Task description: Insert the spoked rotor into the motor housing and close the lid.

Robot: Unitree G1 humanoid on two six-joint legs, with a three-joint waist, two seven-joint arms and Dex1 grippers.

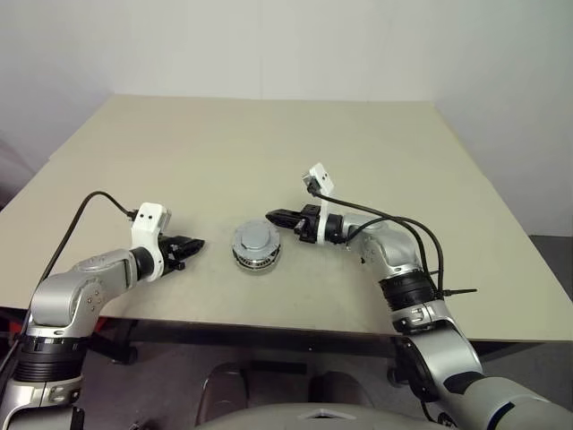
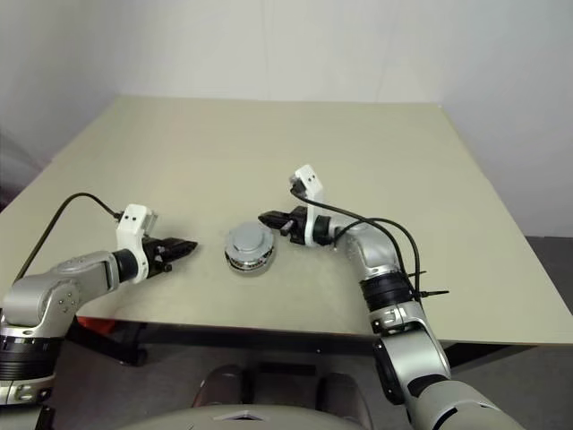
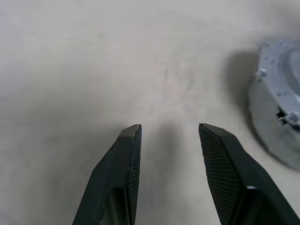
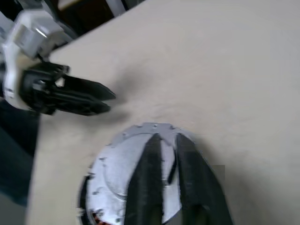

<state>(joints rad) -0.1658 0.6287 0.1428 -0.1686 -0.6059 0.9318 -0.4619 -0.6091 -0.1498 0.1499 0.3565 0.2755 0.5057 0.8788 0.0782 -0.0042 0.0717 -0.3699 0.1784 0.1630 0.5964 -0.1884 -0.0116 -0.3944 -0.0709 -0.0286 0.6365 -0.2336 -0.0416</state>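
Note:
Next, my right gripper opens wide, grips the lid's round centre (image 1: pixel 256 236) and seats the lid flat, because copper windings show under the grey lid's rim.
The motor housing (image 1: pixel 257 261) stands near the table's front edge, between my two arms. The grey lid (image 1: pixel 255 238) lies on top of it, and copper windings (image 4: pixel 96 215) show under the lid's rim. The spoked rotor is hidden. My left gripper (image 1: pixel 192 244) is open and empty, a short way left of the housing and pointing at it. From the right, my right gripper (image 1: pixel 273 216) points left, with its tips just over the lid's right edge. In the right wrist view a narrow gap shows between its fingers (image 4: pixel 152 154), with nothing in it.
The beige table (image 1: pixel 269 152) stretches far behind the housing. Its front edge runs just below both grippers. A black cable loops off each wrist.

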